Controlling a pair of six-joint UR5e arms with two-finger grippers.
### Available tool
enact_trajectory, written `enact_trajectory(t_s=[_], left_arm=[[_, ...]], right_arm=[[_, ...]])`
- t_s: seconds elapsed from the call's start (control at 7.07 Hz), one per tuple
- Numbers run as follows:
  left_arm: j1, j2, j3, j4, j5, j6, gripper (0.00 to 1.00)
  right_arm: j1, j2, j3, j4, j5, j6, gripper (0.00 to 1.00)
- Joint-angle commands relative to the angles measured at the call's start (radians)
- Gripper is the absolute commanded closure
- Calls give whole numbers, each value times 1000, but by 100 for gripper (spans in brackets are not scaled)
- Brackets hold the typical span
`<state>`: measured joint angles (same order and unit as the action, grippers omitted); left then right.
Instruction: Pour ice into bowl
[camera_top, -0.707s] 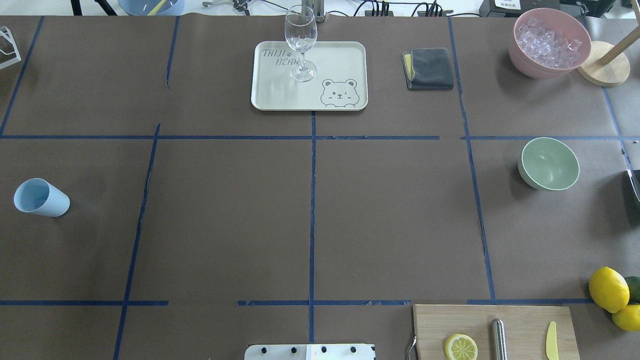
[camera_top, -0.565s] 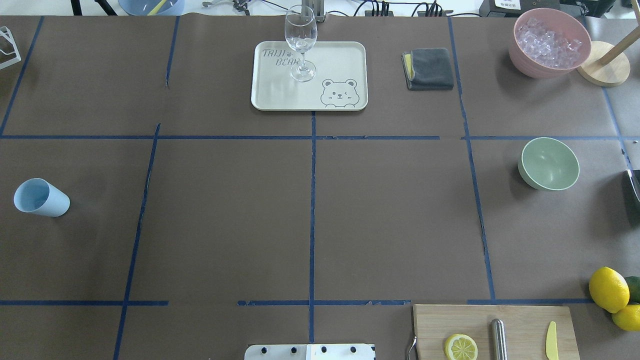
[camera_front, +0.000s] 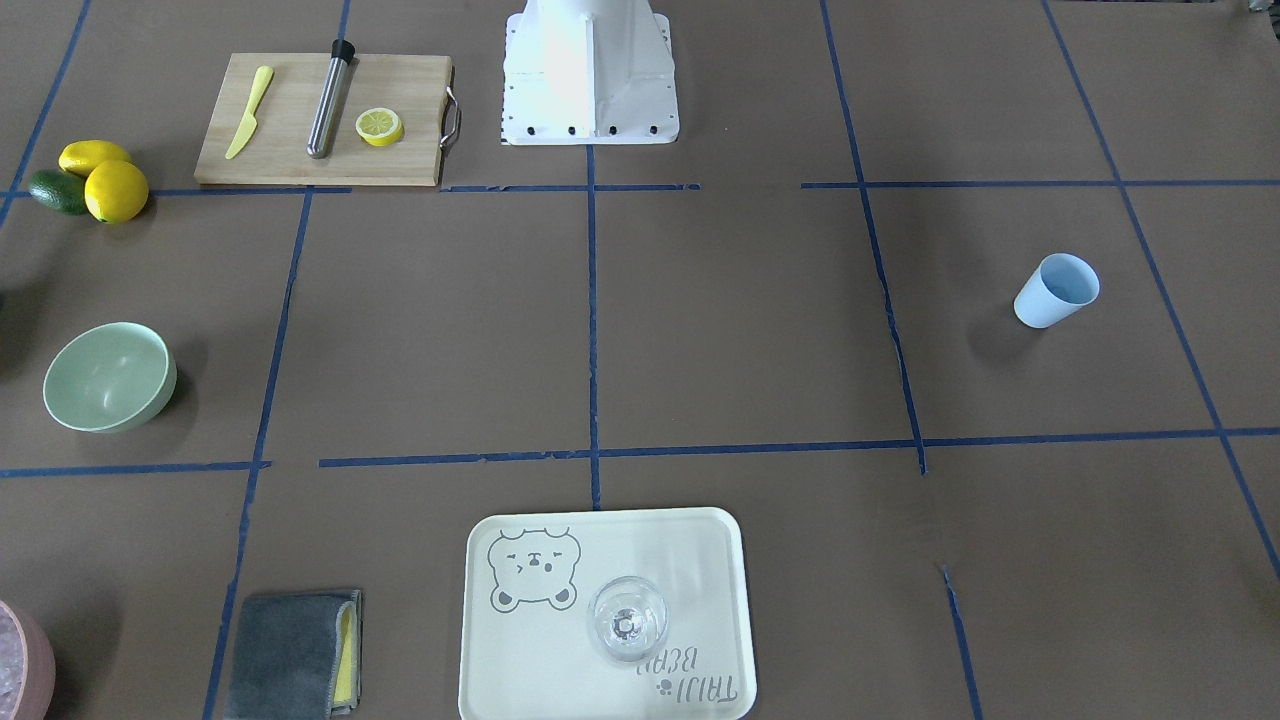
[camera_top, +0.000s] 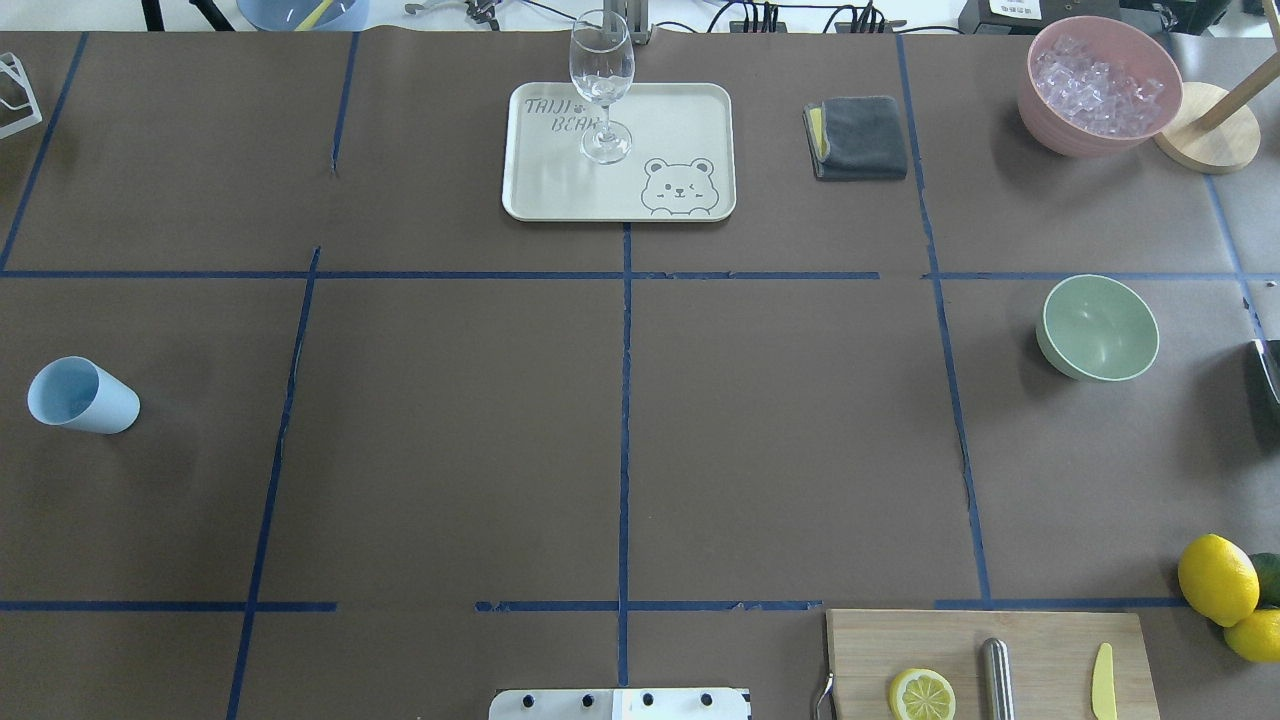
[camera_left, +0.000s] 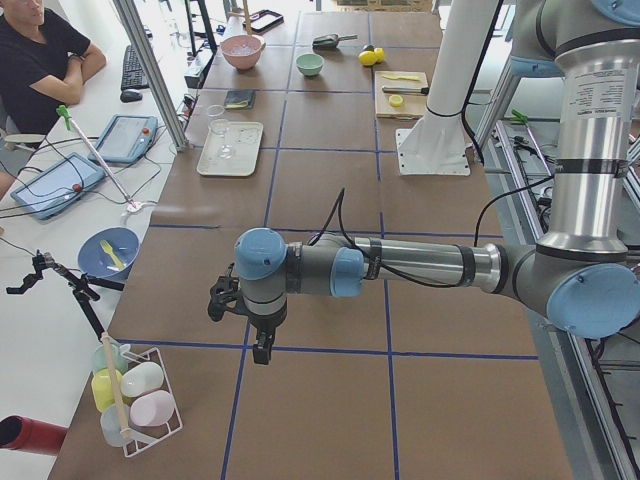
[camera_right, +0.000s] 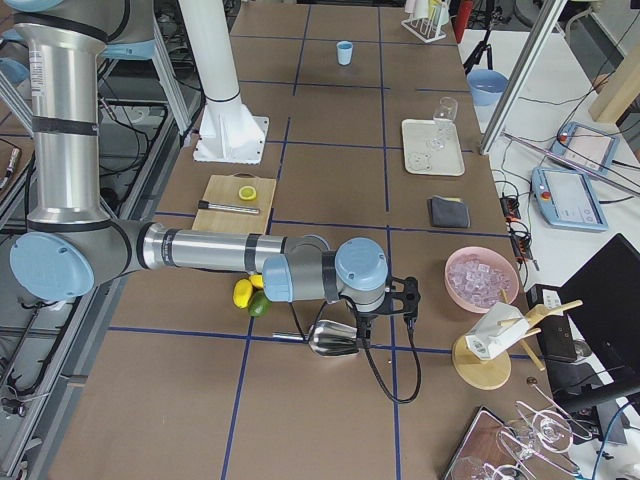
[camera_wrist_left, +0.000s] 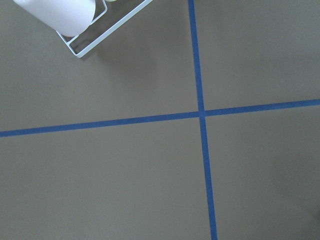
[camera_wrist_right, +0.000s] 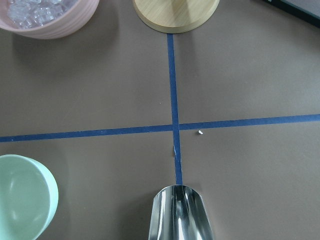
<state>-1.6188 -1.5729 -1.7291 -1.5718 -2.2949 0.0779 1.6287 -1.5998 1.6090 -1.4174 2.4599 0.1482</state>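
The robot's right gripper will next move to the mint-green bowl's rim (camera_front: 52, 367) (camera_wrist_right: 57, 198), on the side farthest from the tray, and close there.
The mint-green bowl (camera_top: 1100, 328) stands empty on the right side of the table, also seen in the front view (camera_front: 108, 376) and at the lower left of the right wrist view (camera_wrist_right: 20, 200). The ice is in the pink container. A shiny metal scoop (camera_wrist_right: 177, 212) fills the bottom of the right wrist view, and its inside looks bare. In the exterior right view the scoop (camera_right: 335, 340) sits just under my right gripper (camera_right: 362, 318); I cannot tell whether that gripper is open or shut. My left gripper (camera_left: 260, 345) hangs over bare table far from the bowl, empty, and I cannot tell whether it is open or shut.
The pink container (camera_top: 1100, 85) of ice and a round wooden base (camera_top: 1208, 128) stand behind the bowl. Also here are a light blue cup (camera_top: 80, 395), a wine glass (camera_top: 601, 90) on a tray (camera_top: 690, 120), a grey cloth (camera_top: 858, 137), a cutting board (camera_top: 1040, 640) and lemons (camera_top: 1218, 578).
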Motion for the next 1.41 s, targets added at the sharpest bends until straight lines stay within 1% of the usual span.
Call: enact_trajectory(t_s=[0.0, 0.14, 0.28, 0.42, 0.57, 0.71, 0.85, 0.99, 1.13, 1.27], left_arm=[[5, -27, -128, -45, 3, -29, 0], [17, -30, -189, -59, 3, -68, 0], [34, -18, -198, -151, 6, -114, 0], [40, 26, -199, -231, 17, -142, 0], [68, 51, -202, -322, 70, -238, 0], [136, 106, -202, -450, 118, -344, 0], [217, 179, -231, -562, 187, -451, 0], [236, 215, -247, -614, 225, -460, 0], [238, 272, -263, -690, 230, -493, 0], [256, 275, -279, -700, 230, -539, 0]], right_arm=[[-16, 66, -21, -3, 39, 54, 0], [-38, 43, -27, 20, 110, 107, 0], [-97, 50, -43, 78, 108, 161, 0], [-139, 53, -53, 139, 105, 227, 0], [-191, 52, -52, 223, 85, 331, 0], [-269, 41, -54, 339, 14, 457, 0], [-350, 40, -57, 441, -65, 590, 0], [-428, 38, -58, 487, -140, 652, 0], [-493, 31, -69, 509, -198, 665, 0], [-530, 17, -81, 527, -219, 671, 0]])
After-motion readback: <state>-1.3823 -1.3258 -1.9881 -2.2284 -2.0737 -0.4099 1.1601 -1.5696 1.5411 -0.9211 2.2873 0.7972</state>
